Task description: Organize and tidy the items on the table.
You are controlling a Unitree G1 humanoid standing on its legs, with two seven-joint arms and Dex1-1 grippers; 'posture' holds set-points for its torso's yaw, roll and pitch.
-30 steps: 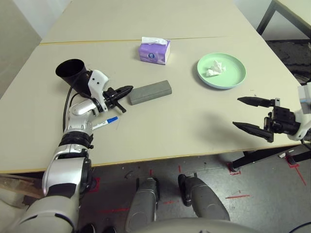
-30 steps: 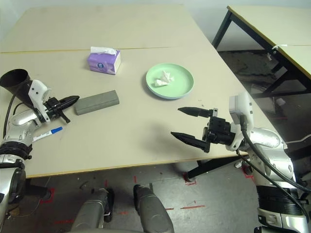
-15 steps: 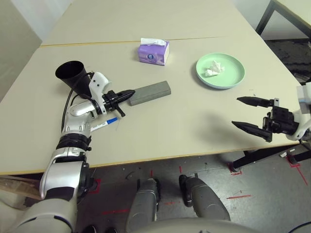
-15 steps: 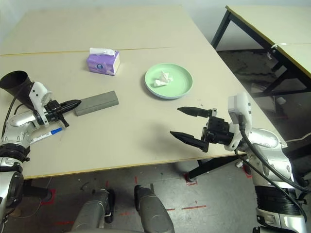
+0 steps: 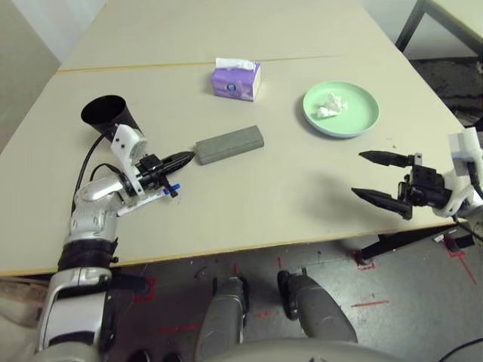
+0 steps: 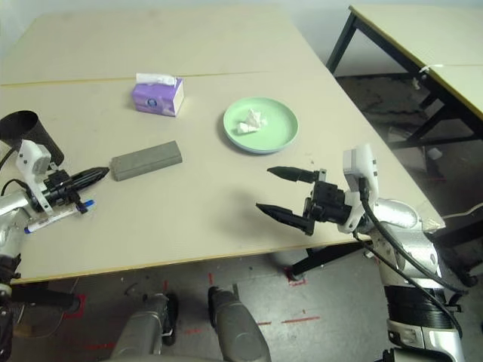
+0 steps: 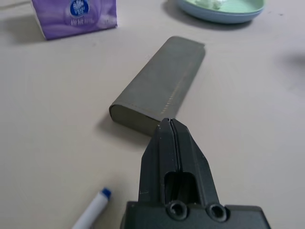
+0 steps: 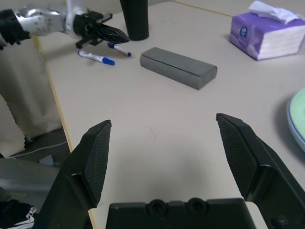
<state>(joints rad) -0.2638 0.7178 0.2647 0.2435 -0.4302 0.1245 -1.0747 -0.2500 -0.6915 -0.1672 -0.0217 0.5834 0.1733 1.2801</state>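
Note:
The closed fingers of my left gripper reach past the blue-capped marker to the grey glasses case. Next, I back away, open them and take the marker (image 6: 59, 217) by its body.
The grey glasses case (image 5: 230, 143) lies at mid-table. My left gripper (image 5: 186, 157) is shut on nothing, its tip just short of the case's (image 7: 162, 83) left end. Under that wrist lies a white blue-capped marker (image 5: 160, 193), and the right wrist view shows two markers (image 8: 95, 57) side by side. The black cup (image 5: 106, 113) stands behind the left gripper. A crumpled white tissue (image 5: 330, 107) rests in the green plate (image 5: 362, 121) at the back right. My right gripper (image 5: 371, 178) hangs open over the table's front right edge, holding nothing.
A purple tissue box (image 5: 235, 79) stands behind the case, near the yellowish seam. The beige table (image 5: 287, 211) is bare between the case and the right gripper. A second table (image 6: 423, 30) stands off to the right.
My left gripper has drawn back to the left and nearer to me, its tip coming off the case's end. The right arm holds about the same place.

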